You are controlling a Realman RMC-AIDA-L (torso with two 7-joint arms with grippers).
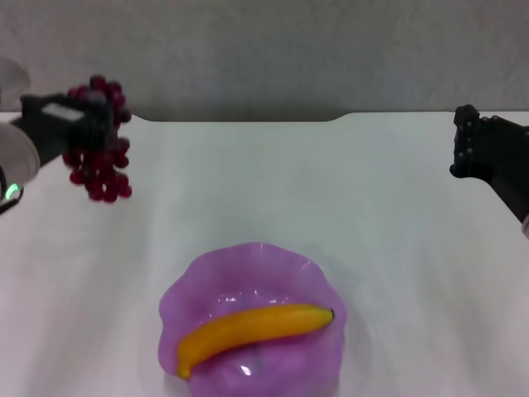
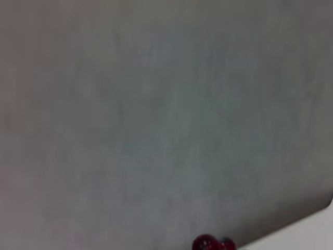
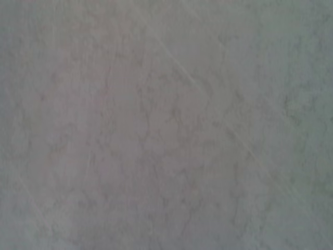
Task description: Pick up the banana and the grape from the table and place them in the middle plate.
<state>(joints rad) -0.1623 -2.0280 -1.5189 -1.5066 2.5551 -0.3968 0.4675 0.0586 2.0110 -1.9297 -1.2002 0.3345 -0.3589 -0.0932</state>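
Note:
Next, the left gripper releases the grape across the middle of the banana in the purple plate [image 1: 261, 332].
The banana [image 1: 248, 328] lies across the purple scalloped middle plate [image 1: 198, 285] at the near centre of the white table [image 1: 331, 198]. My left gripper [image 1: 97, 124] is at the far left, raised above the table, shut on the bunch of dark red grape [image 1: 102, 178], which hangs around and below it. A couple of grapes [image 2: 213, 243] show at the edge of the left wrist view. My right gripper [image 1: 464, 142] hangs at the far right above the table, holding nothing that I can see.
The grey wall [image 1: 264, 50] runs behind the table's notched far edge. The right wrist view shows only a plain grey surface.

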